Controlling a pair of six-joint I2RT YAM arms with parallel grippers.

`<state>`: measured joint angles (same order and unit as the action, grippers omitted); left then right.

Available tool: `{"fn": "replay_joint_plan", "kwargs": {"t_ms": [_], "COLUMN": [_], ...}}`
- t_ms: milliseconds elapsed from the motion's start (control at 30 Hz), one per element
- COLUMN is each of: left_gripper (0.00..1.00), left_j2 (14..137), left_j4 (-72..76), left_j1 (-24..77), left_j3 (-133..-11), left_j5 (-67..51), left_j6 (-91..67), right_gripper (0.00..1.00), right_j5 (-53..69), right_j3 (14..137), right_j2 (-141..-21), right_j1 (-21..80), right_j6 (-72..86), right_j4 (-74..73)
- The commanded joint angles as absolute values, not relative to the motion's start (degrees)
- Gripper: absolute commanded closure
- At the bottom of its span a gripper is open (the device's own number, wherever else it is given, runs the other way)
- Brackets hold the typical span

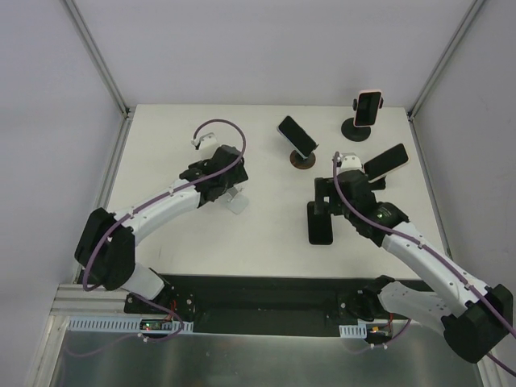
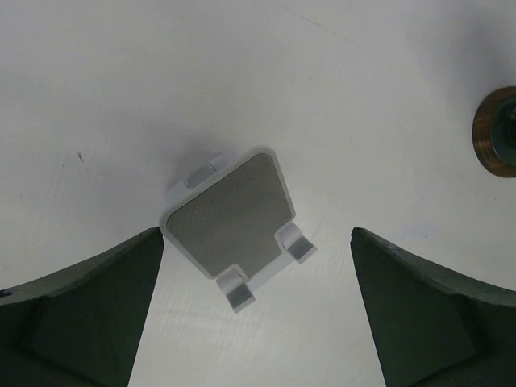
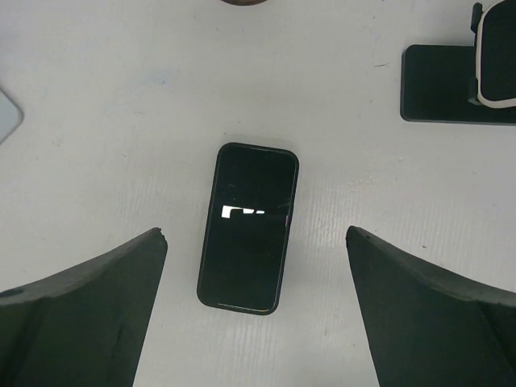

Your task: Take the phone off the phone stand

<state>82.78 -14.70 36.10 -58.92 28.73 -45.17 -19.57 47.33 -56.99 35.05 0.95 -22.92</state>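
My left gripper needs to next grab the white phone stand by the grey pad's top edge [image 1: 232, 192] [image 2: 213, 186], opposite the two front hooks.
A black phone [image 3: 248, 227] lies flat on the white table, screen up, and also shows in the top view [image 1: 320, 222]. My right gripper [image 3: 256, 234] hangs open just above it, one finger on either side and neither touching; in the top view the right gripper [image 1: 322, 200] covers the phone's far end. A white phone stand [image 2: 234, 214] with a grey pad and two front hooks stands empty, seen from above as the small white stand [image 1: 237, 202]. My left gripper [image 2: 256, 234] is open over it, and the left gripper [image 1: 228, 192] holds nothing.
Three more phones rest on stands at the back. One leans on a brown round stand [image 1: 303, 160], one pink-edged phone [image 1: 368, 108] sits on a black round stand, and one phone [image 1: 385, 160] rests on a black flat stand [image 3: 451, 93] just right of my right gripper.
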Motion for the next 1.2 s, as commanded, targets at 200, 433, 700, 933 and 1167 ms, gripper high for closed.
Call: {"fn": "replay_joint_plan", "kwargs": {"t_ms": [200,433,700,933,1167], "left_gripper": [0.01,0.01,0.23,0.60,0.77], "left_j2": [92.2,96.5,98.2,94.0,85.5], "left_j4": [-24.8,-25.1,-25.1,-25.1,-23.9], "left_j1": [36.7,36.7,35.6,32.3,25.6], "left_j3": [-67.1,-70.7,-72.3,-68.0,-60.7], "left_j5": [36.7,35.4,35.0,35.1,34.1], "left_j6": [-54.0,-54.1,-53.9,-53.2,-47.7], "right_gripper": [0.04,0.04,0.04,0.04,0.04], "right_j5": [-18.7,-16.4,-16.0,-15.7,-14.9], "right_j3": [45.1,44.5,43.5,43.2,43.6], "right_j2": [-56.3,-57.6,-57.2,-56.3,-56.8], "right_j1": [32.7,32.0,31.7,31.6,31.7], "right_j6": [-2.3,-2.8,-3.8,-3.8,-3.8], "right_j4": [-19.6,-18.4,-18.4,-18.6,-18.6]}}
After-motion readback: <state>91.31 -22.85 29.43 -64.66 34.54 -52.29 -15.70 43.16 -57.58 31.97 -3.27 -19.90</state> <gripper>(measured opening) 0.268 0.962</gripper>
